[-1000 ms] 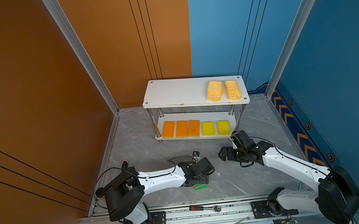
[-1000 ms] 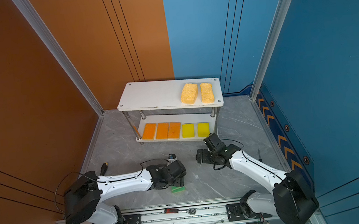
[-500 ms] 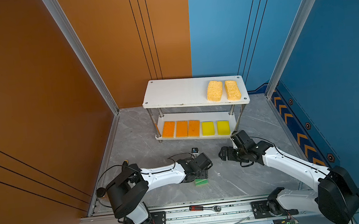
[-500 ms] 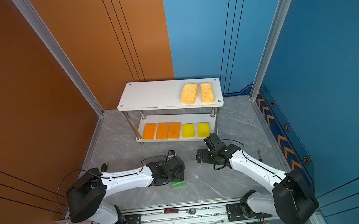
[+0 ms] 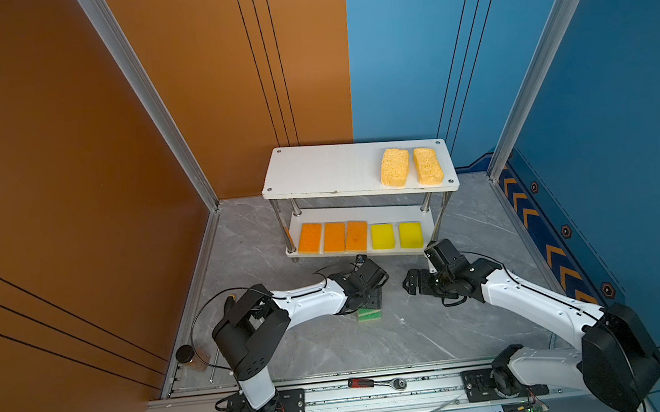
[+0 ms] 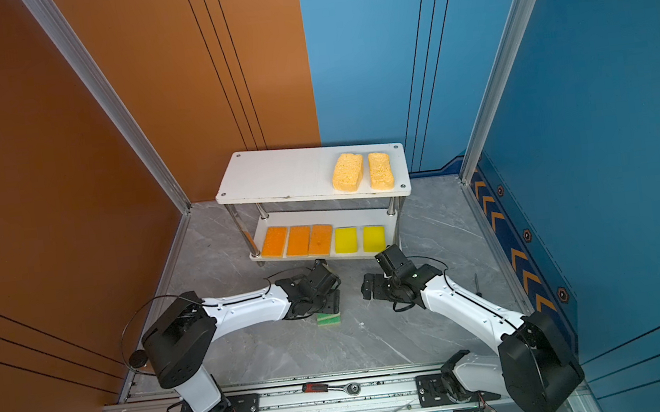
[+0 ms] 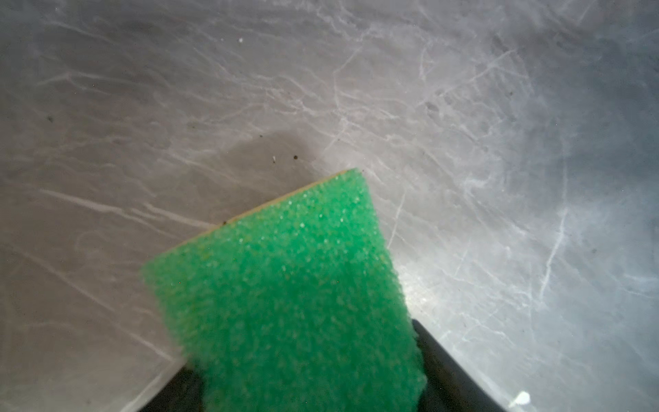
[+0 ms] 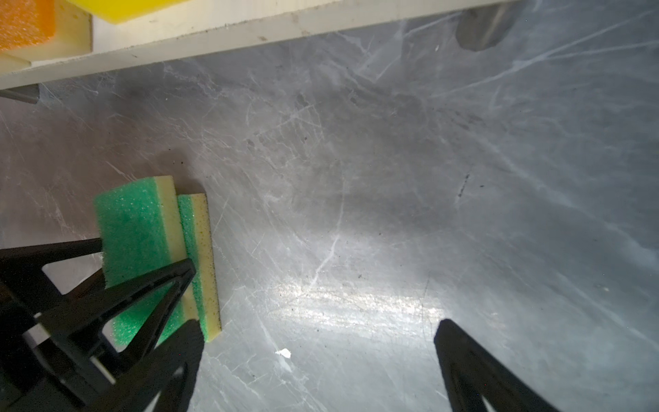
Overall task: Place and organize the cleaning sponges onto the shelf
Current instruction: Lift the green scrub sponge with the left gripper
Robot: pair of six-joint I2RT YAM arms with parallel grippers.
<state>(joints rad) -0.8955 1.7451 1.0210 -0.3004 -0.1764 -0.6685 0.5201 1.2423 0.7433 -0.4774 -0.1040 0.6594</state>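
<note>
My left gripper is holding the upper green sponge around its middle. Next, I open it, back away and take its near end (image 5: 369, 311) before I lift it to the shelf.
Two green-topped sponges lie stacked and offset on the grey floor in front of the shelf (image 5: 324, 170) (image 6: 275, 175). My left gripper (image 5: 373, 298) (image 6: 332, 301) (image 7: 306, 374) is shut on the upper green sponge (image 8: 135, 228) (image 7: 285, 285), a finger on each side. The lower green sponge (image 8: 201, 257) (image 5: 369, 315) (image 6: 329, 319) sticks out beneath it. My right gripper (image 5: 412, 286) (image 6: 370, 290) (image 8: 317, 323) is open and empty just to the right. The lower board holds three orange sponges (image 5: 333, 236) and two yellow ones (image 5: 383, 236). Two porous sponges (image 5: 394, 167) sit on top.
The shelf's lower board edge (image 8: 214, 32) and a chrome foot (image 8: 481, 25) stand close beyond the right gripper. A red-handled ratchet (image 5: 376, 382) lies on the front rail. A black round cap (image 5: 186, 353) sits at the floor's left edge. Walls enclose three sides.
My left gripper has narrowed onto the upper green sponge and drawn back from the front rail toward the shelf, the green sponges shifting with it. The right arm has stayed still.
</note>
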